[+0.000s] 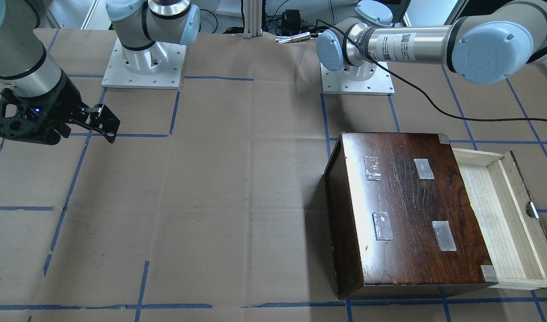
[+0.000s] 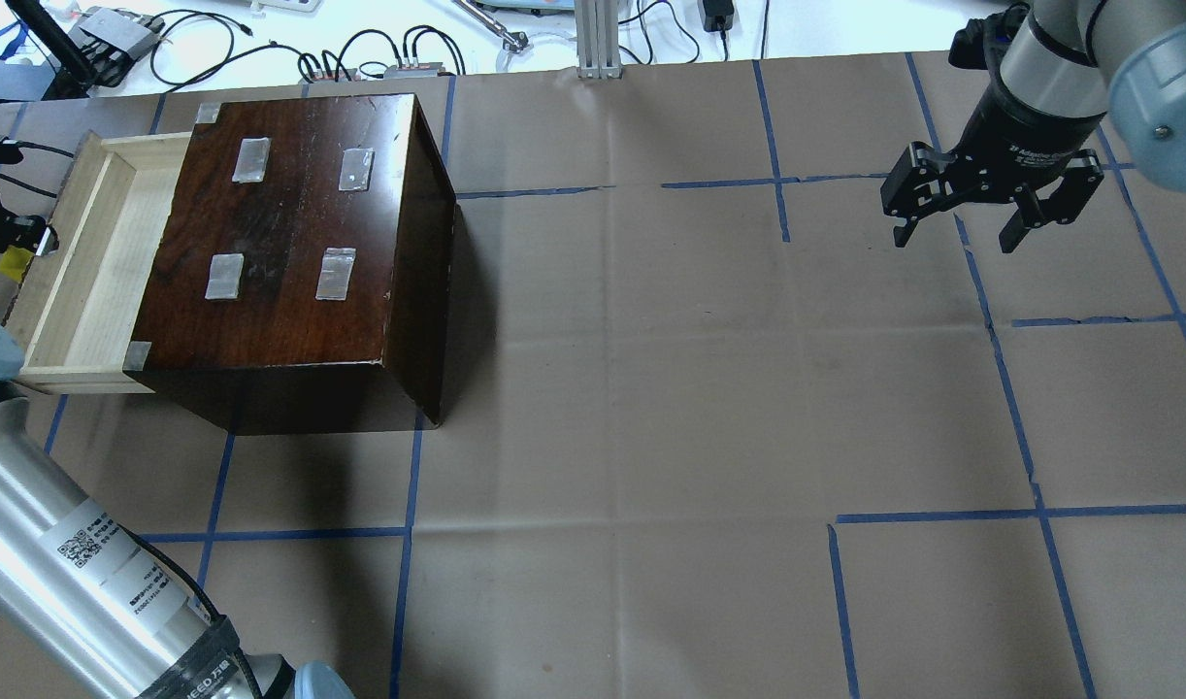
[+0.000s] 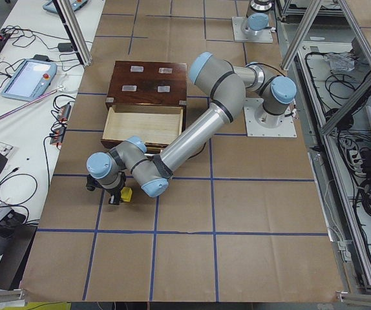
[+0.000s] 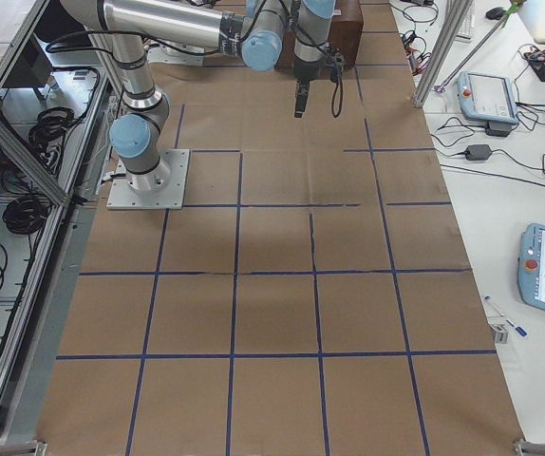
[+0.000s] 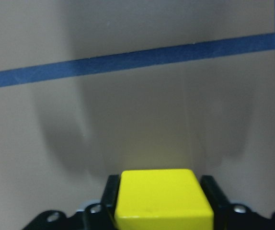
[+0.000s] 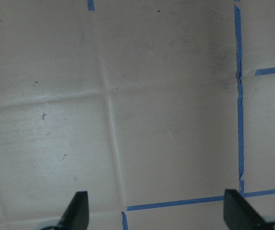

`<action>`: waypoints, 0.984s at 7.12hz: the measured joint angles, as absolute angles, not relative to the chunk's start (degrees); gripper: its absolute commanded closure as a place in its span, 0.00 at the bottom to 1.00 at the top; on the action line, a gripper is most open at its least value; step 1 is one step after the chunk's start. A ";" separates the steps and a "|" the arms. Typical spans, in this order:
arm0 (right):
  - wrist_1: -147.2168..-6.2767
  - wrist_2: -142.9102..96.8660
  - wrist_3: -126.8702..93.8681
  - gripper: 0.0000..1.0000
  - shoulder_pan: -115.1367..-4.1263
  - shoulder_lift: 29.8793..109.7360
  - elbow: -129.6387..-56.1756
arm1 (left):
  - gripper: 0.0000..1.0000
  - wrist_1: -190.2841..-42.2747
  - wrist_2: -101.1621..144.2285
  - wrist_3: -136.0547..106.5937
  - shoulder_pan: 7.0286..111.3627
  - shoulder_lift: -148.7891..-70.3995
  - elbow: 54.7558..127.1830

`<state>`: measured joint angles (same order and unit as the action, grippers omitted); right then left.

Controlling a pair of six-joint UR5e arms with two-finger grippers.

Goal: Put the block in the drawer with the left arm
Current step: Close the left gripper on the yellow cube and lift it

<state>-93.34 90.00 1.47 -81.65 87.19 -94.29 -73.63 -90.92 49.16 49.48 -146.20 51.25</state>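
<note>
The yellow block, now held just outside the drawer's front, will be released by my left gripper from above the drawer's bottom, between the dark-brown box (image 1: pixel 488 205) and the front notch.
My left gripper (image 5: pixel 159 188) is shut on the small yellow block (image 5: pixel 159 203) and holds it over the brown paper. In the exterior left view the left gripper (image 3: pixel 116 193) and the block (image 3: pixel 127 194) are just outside the front of the open pale-wood drawer (image 3: pixel 143 123). In the overhead view the block (image 2: pixel 15 263) shows at the far left edge, beside the drawer (image 2: pixel 88 262), whose inside is bare. The drawer (image 1: pixel 493 210) sticks out of the dark-brown box (image 1: pixel 412 210). My right gripper (image 2: pixel 957 233) is open and empty, far off on the other side.
The dark box (image 2: pixel 292 223) has tape patches on its top. Brown paper with blue tape lines (image 2: pixel 777 184) covers the table. Cables and devices (image 2: pixel 117 34) lie along the far edge. The right wrist view shows only the right gripper's fingertips (image 6: pixel 78 211) over paper.
</note>
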 measured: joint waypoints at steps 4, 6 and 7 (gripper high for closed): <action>-93.34 90.00 1.44 0.00 -81.65 87.17 -94.30 | 1.00 -84.71 -95.96 49.29 50.18 -135.15 52.60; -93.34 90.00 1.41 0.00 -81.65 87.19 -94.30 | 1.00 -94.33 -96.16 47.68 50.99 -126.59 55.04; -93.34 90.00 1.41 0.00 -81.65 87.19 -94.31 | 1.00 -96.06 -96.01 45.07 52.77 -122.60 58.22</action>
